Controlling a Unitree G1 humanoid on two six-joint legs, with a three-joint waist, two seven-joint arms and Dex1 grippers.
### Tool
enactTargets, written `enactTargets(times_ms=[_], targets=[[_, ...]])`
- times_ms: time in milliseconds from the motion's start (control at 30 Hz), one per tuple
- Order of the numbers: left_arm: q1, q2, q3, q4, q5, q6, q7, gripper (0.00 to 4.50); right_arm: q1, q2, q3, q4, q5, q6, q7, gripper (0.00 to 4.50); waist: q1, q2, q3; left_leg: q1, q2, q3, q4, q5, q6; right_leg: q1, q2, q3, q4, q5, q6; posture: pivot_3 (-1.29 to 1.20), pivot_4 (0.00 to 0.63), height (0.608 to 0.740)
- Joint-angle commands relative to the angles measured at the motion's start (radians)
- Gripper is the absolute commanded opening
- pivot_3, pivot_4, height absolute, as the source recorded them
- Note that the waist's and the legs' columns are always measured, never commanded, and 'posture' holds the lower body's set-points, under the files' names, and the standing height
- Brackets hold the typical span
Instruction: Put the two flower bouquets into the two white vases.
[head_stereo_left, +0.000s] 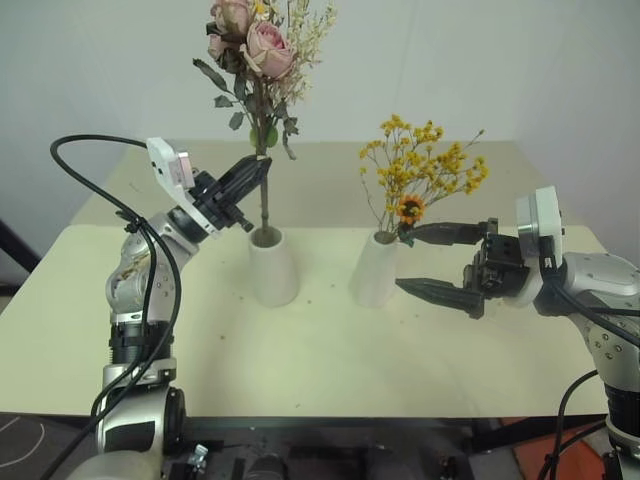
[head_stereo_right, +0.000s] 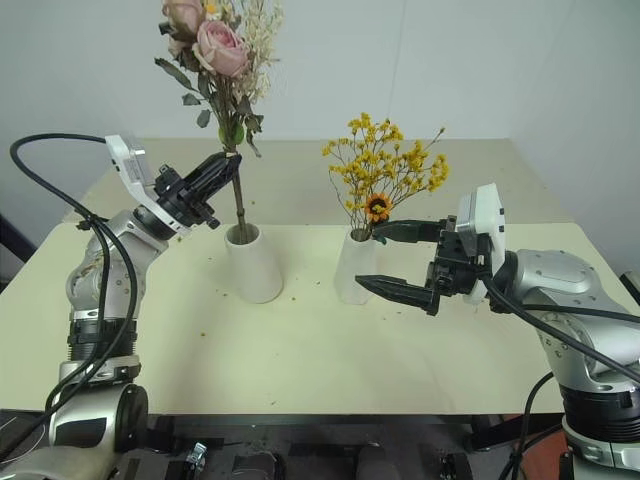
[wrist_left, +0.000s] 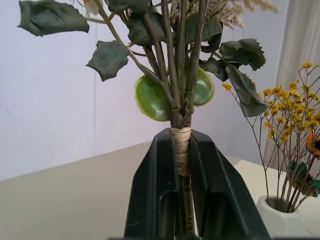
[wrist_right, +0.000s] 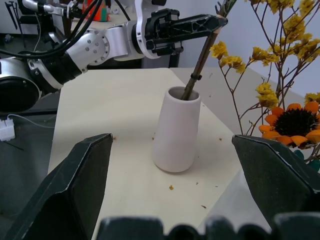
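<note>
My left gripper needs to let go of the pink rose bouquet in the opening of the wider white vase (head_stereo_left: 266, 237), beside the slimmer one.
My left gripper (head_stereo_left: 262, 168) is shut on the taped stem (wrist_left: 182, 150) of the pink rose bouquet (head_stereo_left: 250, 45). The bouquet stands nearly upright, and its stem end reaches down into the mouth of the wider white vase (head_stereo_left: 274, 268). The yellow bouquet (head_stereo_left: 420, 170), with its orange flower (wrist_right: 295, 122), stands in the slimmer white vase (head_stereo_left: 376, 270) to the right. My right gripper (head_stereo_left: 403, 258) is open, level and pointing left. Its fingers sit just right of the slim vase, one behind the other, with nothing between them.
Both vases stand near the middle of a cream table (head_stereo_left: 320, 350) against a white wall. Small dried crumbs (wrist_right: 171, 187) lie around the vases. A black cable (head_stereo_left: 90, 145) loops off my left arm. The table's front edge runs close below both arms.
</note>
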Motion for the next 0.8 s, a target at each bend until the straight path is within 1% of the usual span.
enactTargets(times_ms=[33,467,700,767,800], targets=[[0.016,-0.008,0.001,-0.019,0.004,-0.034,0.005,0.10,0.004,-0.010,-0.038,-0.029,0.016,-0.007,-0.005,4.50,-0.001,0.000,0.000,0.000,0.000,0.000,0.000,0.000,0.000,0.000,0.000,0.000,0.000,0.000,0.000,0.00,0.150,0.740],[0.092,-0.027,-0.014,-0.059,0.012,-0.026,0.037,0.10,0.006,-0.011,-0.039,-0.028,0.017,-0.006,-0.007,4.50,-0.001,0.000,0.000,0.000,0.000,0.000,0.000,0.000,0.000,0.000,0.000,0.000,0.000,0.000,0.000,0.00,0.150,0.740],[0.144,-0.022,-0.022,-0.117,-0.004,0.015,0.063,0.10,0.007,-0.006,-0.037,-0.028,0.019,-0.007,-0.009,4.50,0.001,0.000,0.000,0.000,0.000,0.000,0.000,0.000,0.000,0.000,0.000,0.000,0.000,0.000,0.000,0.00,0.150,0.740],[0.154,-0.011,-0.025,-0.132,-0.007,0.038,0.065,0.84,0.007,-0.005,-0.036,-0.028,0.019,-0.007,-0.009,4.50,0.001,0.000,0.000,0.000,0.000,0.000,0.000,0.000,0.000,0.000,0.000,0.000,0.000,0.000,0.000,0.00,0.150,0.740],[0.160,-0.001,-0.026,-0.146,-0.016,0.059,0.058,1.11,0.007,-0.004,-0.035,-0.028,0.019,-0.007,-0.010,4.50,0.000,0.000,0.000,0.000,0.000,0.000,0.000,0.000,0.000,0.000,0.000,0.000,0.000,0.000,0.000,0.00,0.150,0.740]])
